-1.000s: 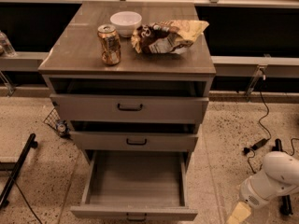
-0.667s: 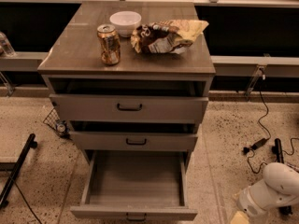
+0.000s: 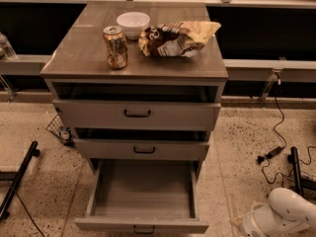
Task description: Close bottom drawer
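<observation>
Next, my gripper should go to the end of the bottom drawer's front point(image 3: 197, 227) closest to my arm and close there to push the drawer.
The bottom drawer point(image 3: 143, 194) of the grey cabinet is pulled far out. Its plain grey inside is bare and its front point(image 3: 98, 225) with the small dark handle point(image 3: 144, 229) lies at the lower edge of the view. My gripper point(image 3: 245, 226) is at the bottom right corner on its white wrist point(image 3: 284, 212). It is low by the floor, to the right of the drawer front and apart from it. Most of the gripper is cut off by the frame edge.
The middle drawer point(image 3: 143, 149) and top drawer point(image 3: 136, 114) stand slightly open. On the cabinet top are a can point(image 3: 115, 47), a white bowl point(image 3: 133, 23) and a chip bag point(image 3: 175, 37). Cables and a plug point(image 3: 270, 153) lie on the floor at right, and a black bar point(image 3: 19, 177) at left.
The white arm and gripper have sunk lower toward the bottom right corner. The drawers and the things on top have not moved.
</observation>
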`<action>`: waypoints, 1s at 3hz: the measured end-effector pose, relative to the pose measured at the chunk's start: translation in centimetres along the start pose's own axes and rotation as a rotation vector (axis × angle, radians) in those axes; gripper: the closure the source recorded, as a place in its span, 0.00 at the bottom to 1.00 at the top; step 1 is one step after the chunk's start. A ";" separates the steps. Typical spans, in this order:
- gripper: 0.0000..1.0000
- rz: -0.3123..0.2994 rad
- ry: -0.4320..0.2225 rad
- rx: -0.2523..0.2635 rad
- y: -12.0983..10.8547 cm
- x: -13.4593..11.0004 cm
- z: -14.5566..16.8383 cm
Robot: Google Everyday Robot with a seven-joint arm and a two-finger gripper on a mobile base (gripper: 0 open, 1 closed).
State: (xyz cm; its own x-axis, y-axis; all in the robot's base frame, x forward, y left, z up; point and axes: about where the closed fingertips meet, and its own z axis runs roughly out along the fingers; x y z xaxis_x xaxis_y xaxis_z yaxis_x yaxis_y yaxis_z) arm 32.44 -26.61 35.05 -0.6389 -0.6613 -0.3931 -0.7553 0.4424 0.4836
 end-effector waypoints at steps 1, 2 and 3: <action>0.00 0.014 -0.049 -0.013 -0.2 -2.4 4.6; 0.00 0.015 -0.051 -0.010 -0.3 -2.4 4.7; 0.00 0.042 -0.085 -0.030 -0.9 -2.5 6.0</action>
State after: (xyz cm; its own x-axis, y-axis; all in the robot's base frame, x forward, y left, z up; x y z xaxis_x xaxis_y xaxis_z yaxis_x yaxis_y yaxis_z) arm 33.79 -21.76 30.95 -0.6807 -0.5881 -0.4367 -0.7240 0.4495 0.5232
